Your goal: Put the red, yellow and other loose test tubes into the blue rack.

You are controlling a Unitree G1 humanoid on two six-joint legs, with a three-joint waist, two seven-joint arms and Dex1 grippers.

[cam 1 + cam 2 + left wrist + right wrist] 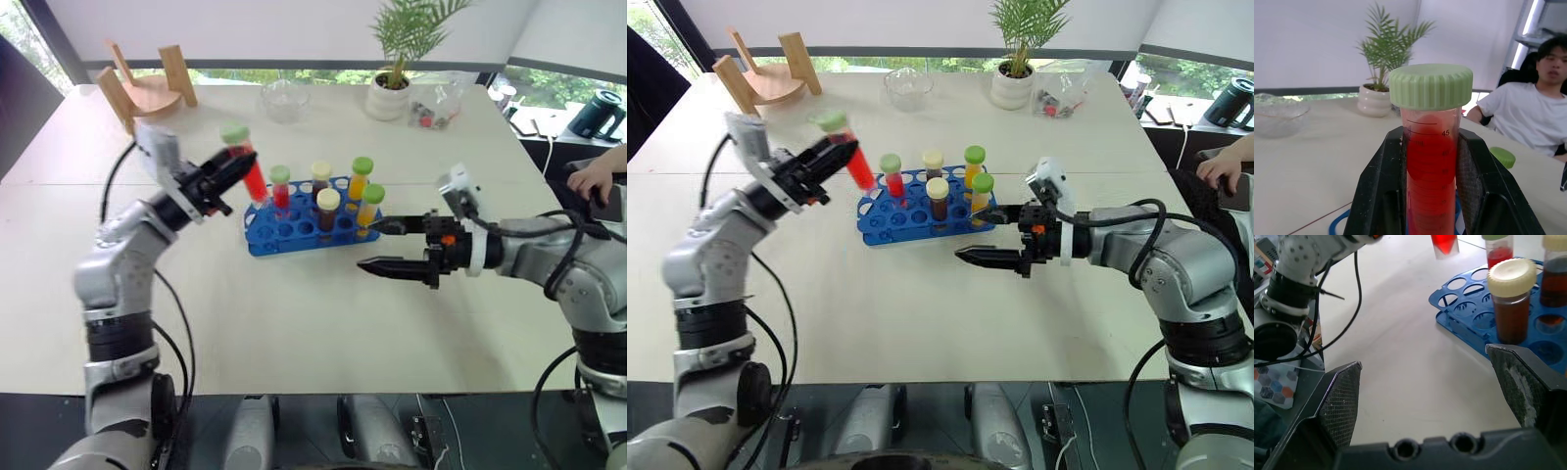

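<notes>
My left gripper is holding the red test tube. It will let go of it in the blue rack's near-row hole (285, 231), in front of the racked red tube.
A red test tube (252, 174) with a pale green cap hangs tilted in the air just left of the blue rack (290, 235), its tip over the rack's left end. My left gripper (238, 166) is shut on it, and its black fingers (1378, 186) clamp the tube (1430, 166) just below the cap. The rack holds a red tube (281, 188), two brown tubes with cream caps (327, 209) and two yellow-orange tubes with green caps (361, 179). My right gripper (370, 246) stands open and empty just right of the rack, pointing at it.
At the table's far edge are a wooden stand (147, 88), a glass bowl (284, 99), a potted plant (390, 90) and a clear bag (437, 106). A person's hand (596, 176) rests at the right edge. A seated person (1528, 112) is beyond the table.
</notes>
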